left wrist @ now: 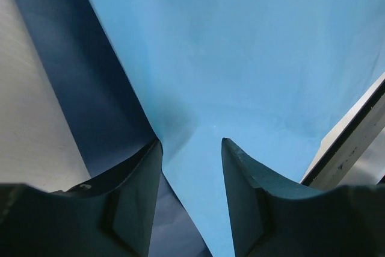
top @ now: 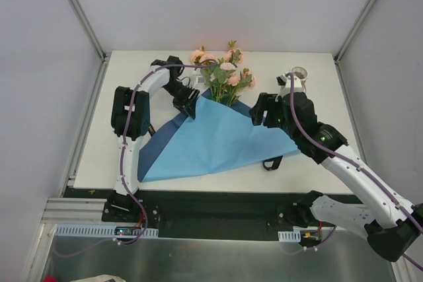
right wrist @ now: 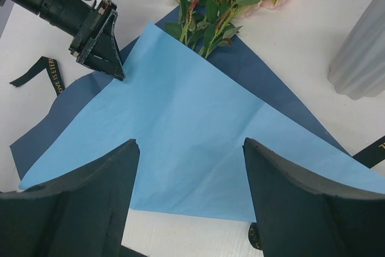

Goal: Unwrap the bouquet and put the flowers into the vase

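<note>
The light flap's edge is against just one finger, so next I open my left gripper and pinch that edge of the flap nearer the flap's far corner (left wrist: 138, 95) before I pull the flap open.
The blue paper (top: 211, 138) lies spread open on the table, its light flap folded over a darker layer (right wrist: 267, 82). The flowers (top: 223, 74), peach-pink roses with green leaves, stick out from under the flap's far corner, and only their stems' lower ends are hidden beneath it. My left gripper (top: 189, 106) is down at the flap's upper left edge. Its fingers (left wrist: 190, 141) stand partly apart with the light paper's edge (left wrist: 198, 167) between them, not pinched. My right gripper (right wrist: 190, 142) hovers open over the flap's right part (right wrist: 180, 124). The whitish vase (top: 299, 74) stands upright just behind the right arm.
A black ribbon with gold letters lies loose: one piece left of the paper (right wrist: 51, 73), a looped piece by the paper's near right corner (top: 272, 162). The ribbed vase wall (right wrist: 361, 52) is close on the right gripper's right. Bare white table (top: 317, 170) rings the paper.
</note>
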Controlling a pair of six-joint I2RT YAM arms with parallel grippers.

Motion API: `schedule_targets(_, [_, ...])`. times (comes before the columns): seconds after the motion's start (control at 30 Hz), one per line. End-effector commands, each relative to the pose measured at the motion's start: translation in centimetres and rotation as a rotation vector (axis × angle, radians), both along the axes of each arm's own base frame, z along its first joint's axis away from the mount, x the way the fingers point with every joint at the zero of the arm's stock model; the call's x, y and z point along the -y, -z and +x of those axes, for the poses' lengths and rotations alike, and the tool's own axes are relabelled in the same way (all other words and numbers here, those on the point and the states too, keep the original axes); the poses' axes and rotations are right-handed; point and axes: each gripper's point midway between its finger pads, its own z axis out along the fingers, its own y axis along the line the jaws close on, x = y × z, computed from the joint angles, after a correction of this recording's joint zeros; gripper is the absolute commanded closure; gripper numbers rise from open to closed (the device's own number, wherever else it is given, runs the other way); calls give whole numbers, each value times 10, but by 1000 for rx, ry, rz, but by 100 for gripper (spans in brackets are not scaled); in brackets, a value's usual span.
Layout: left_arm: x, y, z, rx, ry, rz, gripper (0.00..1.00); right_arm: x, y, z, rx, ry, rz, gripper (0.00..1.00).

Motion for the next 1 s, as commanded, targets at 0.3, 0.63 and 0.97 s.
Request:
schedule_targets(0.3, [5,-37,7,116,16,25,88,-4,-19,-2,45,-21,72,29])
schedule_targets(0.63, [-6,-49,26,252,-39,105,100,-9,-24,-4,54,-44,93,33])
schedule_targets(0.97, [1,-34,6,164,10,62,67,-8,-24,-5,55,-45,84,31])
